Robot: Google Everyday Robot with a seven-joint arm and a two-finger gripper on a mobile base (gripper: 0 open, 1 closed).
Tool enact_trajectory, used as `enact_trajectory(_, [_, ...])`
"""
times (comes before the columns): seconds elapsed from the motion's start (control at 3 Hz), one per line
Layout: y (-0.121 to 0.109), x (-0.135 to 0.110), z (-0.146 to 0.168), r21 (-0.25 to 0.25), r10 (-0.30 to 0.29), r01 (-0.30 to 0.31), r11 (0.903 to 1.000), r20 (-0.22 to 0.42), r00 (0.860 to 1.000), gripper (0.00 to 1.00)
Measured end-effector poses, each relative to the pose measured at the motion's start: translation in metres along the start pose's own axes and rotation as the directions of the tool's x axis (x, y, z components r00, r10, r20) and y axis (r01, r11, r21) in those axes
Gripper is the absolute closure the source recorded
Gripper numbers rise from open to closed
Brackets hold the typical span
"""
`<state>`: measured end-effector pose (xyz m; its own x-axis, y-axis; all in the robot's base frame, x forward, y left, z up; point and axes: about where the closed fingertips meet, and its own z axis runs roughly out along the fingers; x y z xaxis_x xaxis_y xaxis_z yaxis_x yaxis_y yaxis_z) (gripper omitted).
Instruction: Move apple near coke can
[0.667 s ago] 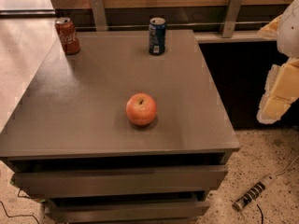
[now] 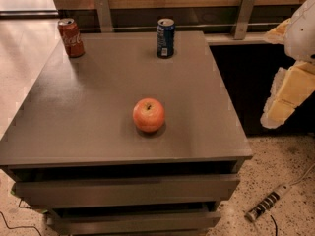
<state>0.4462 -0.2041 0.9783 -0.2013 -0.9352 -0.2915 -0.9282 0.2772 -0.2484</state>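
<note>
My gripper should grip the middle of the red-orange apple (image 2: 152,116), fingers along its near and far sides.
The red-orange apple (image 2: 148,115) sits on the grey cabinet top (image 2: 88,117), a little front of its middle. The red coke can (image 2: 71,37) stands upright at the far left corner of the top. My gripper (image 2: 289,95), white and pale yellow, hangs at the right edge of the view, off the cabinet's right side and well right of the apple. It holds nothing that I can see.
A dark blue can (image 2: 165,38) stands upright at the far edge, right of the coke can. A wooden wall with metal brackets (image 2: 244,14) runs behind. Drawers (image 2: 128,191) are below the top. A power strip (image 2: 266,208) lies on the speckled floor at the right.
</note>
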Motion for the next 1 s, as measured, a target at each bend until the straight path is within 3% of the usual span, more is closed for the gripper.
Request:
enact_trajectory(0.33, [-0.002,-0.021,0.037,-0.064,0.072,-0.062,0.9960,0.174,0.982,0.00])
enact_trajectory(0.67, [-0.001,-0.051,0.078,-0.122,0.155,-0.115,0.9858,0.399,0.904,0.00])
enact_trajectory(1.0, [0.001,-0.077,0.095,-0.130,0.166,-0.113,0.9851,0.543,0.823,0.00])
